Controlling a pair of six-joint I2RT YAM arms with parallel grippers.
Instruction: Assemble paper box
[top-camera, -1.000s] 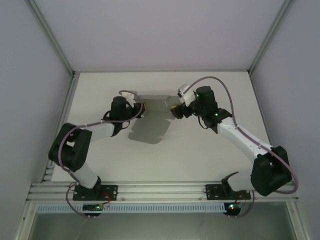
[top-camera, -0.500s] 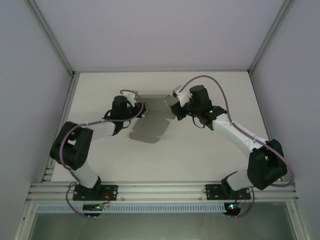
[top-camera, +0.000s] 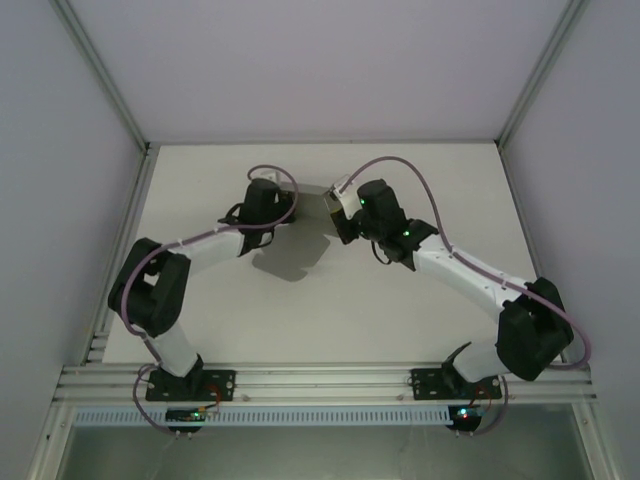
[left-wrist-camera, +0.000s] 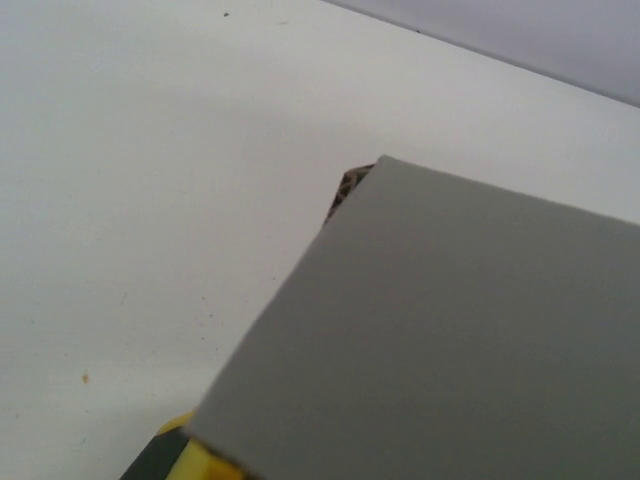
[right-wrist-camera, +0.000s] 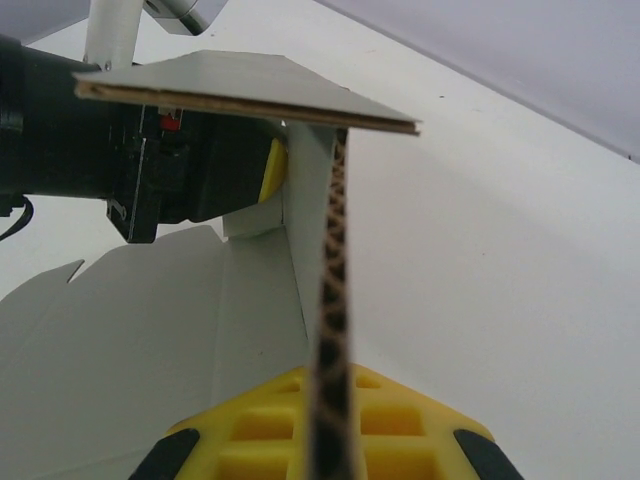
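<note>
The grey panel slants over my left gripper's fingers, so that gripper should open, back away and grab the paper box's side squarely along its corrugated edge (left-wrist-camera: 347, 190).
The paper box (top-camera: 310, 207) is a grey paperboard sheet, partly folded, held above the white table between both grippers. My left gripper (top-camera: 288, 207) grips its left side. In the left wrist view a grey panel (left-wrist-camera: 450, 330) hides the jaws, leaving a corner of a yellow finger pad (left-wrist-camera: 188, 458) showing. My right gripper (top-camera: 336, 210) is shut on an upright panel, whose corrugated edge (right-wrist-camera: 330, 300) runs between its yellow pads (right-wrist-camera: 250, 430). A flap (right-wrist-camera: 240, 90) lies across the top, and the left gripper's black body (right-wrist-camera: 90, 130) sits behind it.
The box's large grey panel extends toward the near edge of the table (top-camera: 420, 180). Metal frame posts (top-camera: 100, 75) and plain walls close in the left, right and back. The arm bases (top-camera: 190, 385) stand on the rail at the near edge.
The right gripper moved left and closed on the box's right panel. The left gripper moved right and further back with the box. The sheet now stands narrower between them.
</note>
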